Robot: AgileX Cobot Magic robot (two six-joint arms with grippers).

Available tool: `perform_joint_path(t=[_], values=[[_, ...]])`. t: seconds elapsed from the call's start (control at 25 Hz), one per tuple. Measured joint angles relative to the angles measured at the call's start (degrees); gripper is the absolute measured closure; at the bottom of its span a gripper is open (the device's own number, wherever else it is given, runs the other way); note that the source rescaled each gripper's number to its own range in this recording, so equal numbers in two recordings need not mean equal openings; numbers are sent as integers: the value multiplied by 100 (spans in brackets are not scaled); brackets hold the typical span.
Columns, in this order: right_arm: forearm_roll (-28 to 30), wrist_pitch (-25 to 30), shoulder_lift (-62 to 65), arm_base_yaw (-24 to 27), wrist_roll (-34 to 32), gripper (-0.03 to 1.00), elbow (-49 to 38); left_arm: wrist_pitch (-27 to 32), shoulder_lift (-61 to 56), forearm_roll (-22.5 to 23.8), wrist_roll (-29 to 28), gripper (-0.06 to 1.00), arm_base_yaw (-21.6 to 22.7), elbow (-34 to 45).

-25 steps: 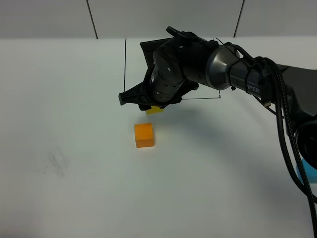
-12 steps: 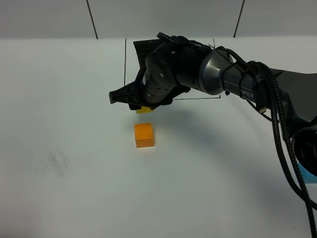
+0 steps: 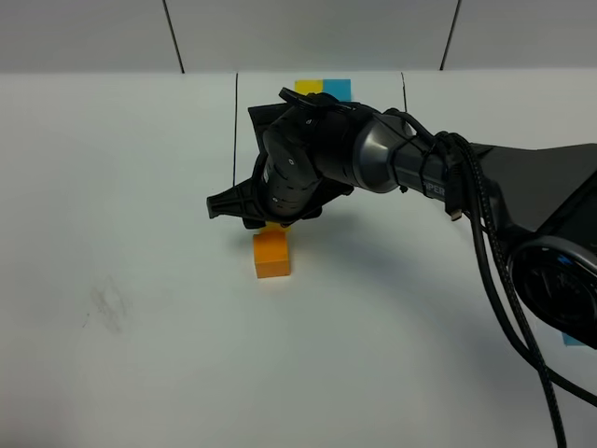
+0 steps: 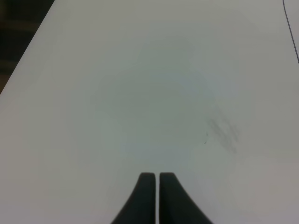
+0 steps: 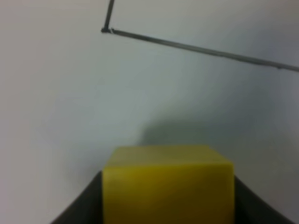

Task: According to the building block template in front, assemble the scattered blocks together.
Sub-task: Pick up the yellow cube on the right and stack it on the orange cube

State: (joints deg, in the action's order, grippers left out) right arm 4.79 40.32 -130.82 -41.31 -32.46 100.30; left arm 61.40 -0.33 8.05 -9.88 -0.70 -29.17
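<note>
Next, my right gripper lets go of the yellow block on the white table point(image 3: 259, 227), up against the far side of the orange block.
My right gripper point(image 3: 273, 224) is shut on a yellow block point(image 5: 167, 184) and hangs right behind the orange block point(image 3: 271, 255) on the white table; only a sliver of yellow point(image 3: 276, 225) shows under the wrist in the high view. The template point(image 3: 323, 87), with a yellow and a blue block side by side, stands at the far edge inside the black-lined rectangle. My left gripper point(image 4: 156, 176) is shut and empty over bare table; it does not show in the high view.
A thin black line rectangle point(image 3: 235, 131) marks the template zone behind the orange block; its corner shows in the right wrist view point(image 5: 106, 31). A faint smudge point(image 3: 104, 306) marks the table at left. A blue block point(image 3: 576, 340) peeks out at the right edge behind my arm.
My right gripper has carried the yellow block left and toward the front, to just behind the orange block. The template blocks have come into view behind the arm.
</note>
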Motion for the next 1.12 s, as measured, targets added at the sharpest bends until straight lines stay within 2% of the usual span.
perform_joint_path(t=[1.12], values=[[-83, 142, -398, -166, -344, 43, 247, 0, 0, 0, 0, 94, 0, 0]])
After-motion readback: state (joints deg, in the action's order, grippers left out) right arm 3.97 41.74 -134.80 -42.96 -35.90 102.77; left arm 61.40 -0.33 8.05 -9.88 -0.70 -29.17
